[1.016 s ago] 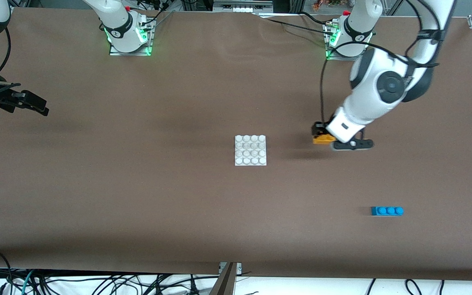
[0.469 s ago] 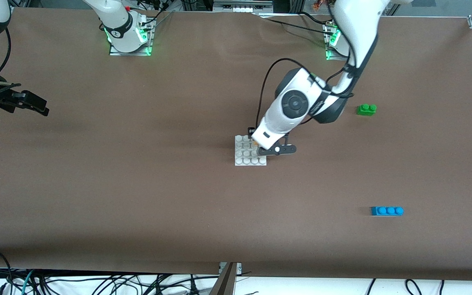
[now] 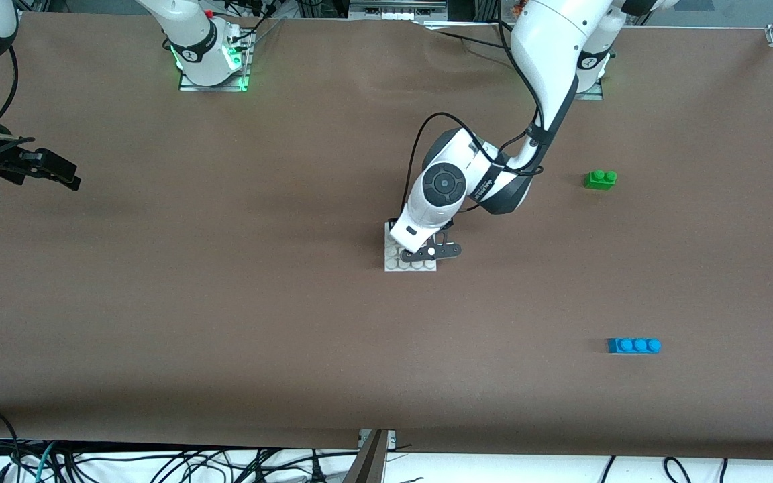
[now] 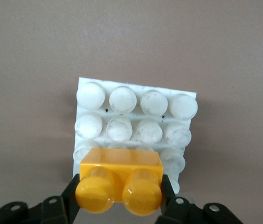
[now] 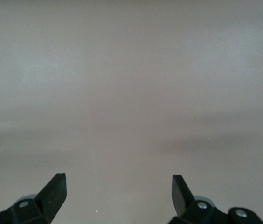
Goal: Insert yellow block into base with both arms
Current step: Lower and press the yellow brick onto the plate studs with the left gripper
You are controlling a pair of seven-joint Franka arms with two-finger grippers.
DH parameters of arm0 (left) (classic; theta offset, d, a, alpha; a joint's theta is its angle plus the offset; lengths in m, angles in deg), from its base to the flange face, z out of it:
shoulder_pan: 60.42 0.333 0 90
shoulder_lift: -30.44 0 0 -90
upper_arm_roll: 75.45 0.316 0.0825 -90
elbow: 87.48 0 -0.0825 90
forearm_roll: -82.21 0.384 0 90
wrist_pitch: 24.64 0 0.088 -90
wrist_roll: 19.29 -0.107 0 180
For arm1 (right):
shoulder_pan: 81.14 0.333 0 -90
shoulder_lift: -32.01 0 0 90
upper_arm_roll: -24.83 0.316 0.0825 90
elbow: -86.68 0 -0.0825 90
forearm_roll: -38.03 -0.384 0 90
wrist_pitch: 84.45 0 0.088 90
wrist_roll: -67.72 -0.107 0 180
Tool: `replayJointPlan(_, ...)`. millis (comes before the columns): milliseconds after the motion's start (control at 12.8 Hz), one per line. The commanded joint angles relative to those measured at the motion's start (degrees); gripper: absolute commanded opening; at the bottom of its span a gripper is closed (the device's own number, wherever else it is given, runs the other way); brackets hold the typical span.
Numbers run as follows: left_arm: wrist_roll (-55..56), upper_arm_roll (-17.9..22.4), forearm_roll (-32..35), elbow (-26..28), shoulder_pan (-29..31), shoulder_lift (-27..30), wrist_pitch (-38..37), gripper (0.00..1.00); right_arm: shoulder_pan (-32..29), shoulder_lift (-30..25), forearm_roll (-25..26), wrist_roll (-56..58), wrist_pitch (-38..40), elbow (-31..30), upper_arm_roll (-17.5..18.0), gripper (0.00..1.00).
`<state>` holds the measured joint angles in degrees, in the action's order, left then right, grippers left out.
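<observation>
I will release the yellow block from my left gripper on the inner studs of the white studded base (image 3: 410,246) (image 4: 130,150).
The yellow block (image 4: 121,173), two studs toward the camera, sits clamped between the black fingers of my left gripper (image 4: 121,195), which is shut on it. It hangs over one edge row of the white studded base (image 4: 138,122); I cannot tell whether it touches the studs. In the front view the left arm's hand (image 3: 420,225) covers the block and much of the base (image 3: 400,263) at the table's middle. My right gripper (image 3: 64,176) waits open over bare table at the right arm's end, with nothing between its fingertips (image 5: 119,184).
A green two-stud brick (image 3: 600,179) lies toward the left arm's end. A blue three-stud brick (image 3: 633,345) lies nearer the front camera at that same end. Cables hang along the table's front edge (image 3: 373,446).
The left arm has swung from the left arm's end to over the base, carrying the yellow block and uncovering the green brick. The right arm has not moved.
</observation>
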<state>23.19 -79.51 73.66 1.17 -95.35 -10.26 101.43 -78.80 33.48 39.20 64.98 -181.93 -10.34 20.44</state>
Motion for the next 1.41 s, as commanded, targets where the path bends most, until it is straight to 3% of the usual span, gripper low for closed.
replayJointPlan(0,1.2,1.1,-0.4,-2.1,-2.0,-1.8,0.3,0.00,-0.5,0.3,0.3,0.5,1.1,1.3,0.4,1.00)
replayJointPlan(1016,1.0,1.1,-0.3,-2.1,-2.0,-3.9,2.4,0.00,-0.4,0.3,0.3,0.5,1.1,1.3,0.4,1.00)
replayJointPlan(1094,1.2,1.1,-0.4,-2.1,-2.0,-4.0,2.4,0.12,-0.5,0.3,0.3,0.5,1.1,1.3,0.4,1.00)
replayJointPlan(1172,1.3,1.1,-0.5,-2.1,-2.0,-4.0,2.4,0.45,-0.4,0.3,0.3,0.5,1.1,1.3,0.4,1.00)
replayJointPlan(1250,1.5,1.1,-0.5,-2.1,-2.0,-4.0,2.4,0.90,-0.5,0.3,0.3,0.5,1.1,1.3,0.4,1.00)
replayJointPlan(1328,1.5,1.1,-0.5,-2.2,-2.0,-3.8,2.4,1.00,-0.4,0.3,0.3,0.5,1.1,1.3,0.4,1.00)
